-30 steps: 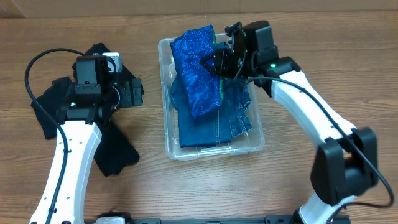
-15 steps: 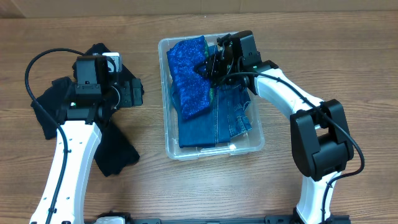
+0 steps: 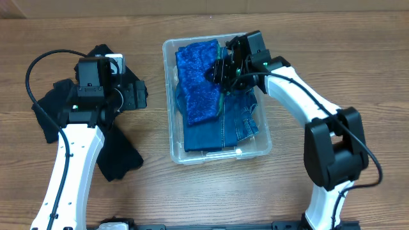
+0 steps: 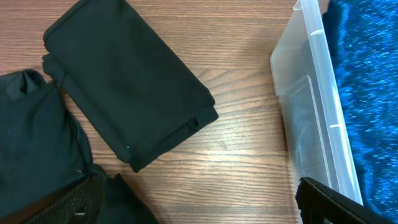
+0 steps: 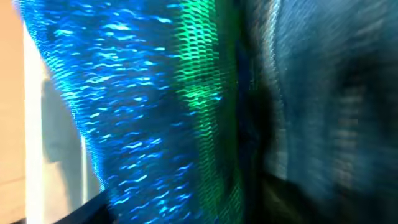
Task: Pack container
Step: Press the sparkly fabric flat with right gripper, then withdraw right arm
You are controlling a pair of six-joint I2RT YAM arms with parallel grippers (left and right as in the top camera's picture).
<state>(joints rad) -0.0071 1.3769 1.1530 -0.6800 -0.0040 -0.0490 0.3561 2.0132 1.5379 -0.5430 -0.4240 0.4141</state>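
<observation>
I close my left gripper next on the nearest black piece's outer edge (image 3: pixel 100 160), facing away from the clear plastic container.
The clear plastic container (image 3: pixel 172 137) stands in the middle of the table. Folded denim (image 3: pixel 233 124) lies in it, with a sparkly blue garment (image 3: pixel 195 83) on top along its left side. The clothes hide the container's bottom. My right gripper (image 3: pixel 222 70) is low inside the container at the blue garment's right edge. In the right wrist view the blue cloth with a green edge (image 5: pixel 124 112) fills the space between its spread jaws, and the denim (image 5: pixel 323 81) is to the right. My left gripper (image 3: pixel 137 96) is open and empty over black clothes (image 3: pixel 61 105), left of the container.
A folded black garment (image 4: pixel 124 81) lies on the wood in the left wrist view, with more black cloth (image 4: pixel 31 143) beside it. The container's left wall (image 4: pixel 311 118) is at that view's right. Another black piece (image 3: pixel 118 156) lies near the left arm.
The right gripper has lowered the blue garment from above the container's back onto the denim. The garment now lies flatter. The left arm has not moved.
</observation>
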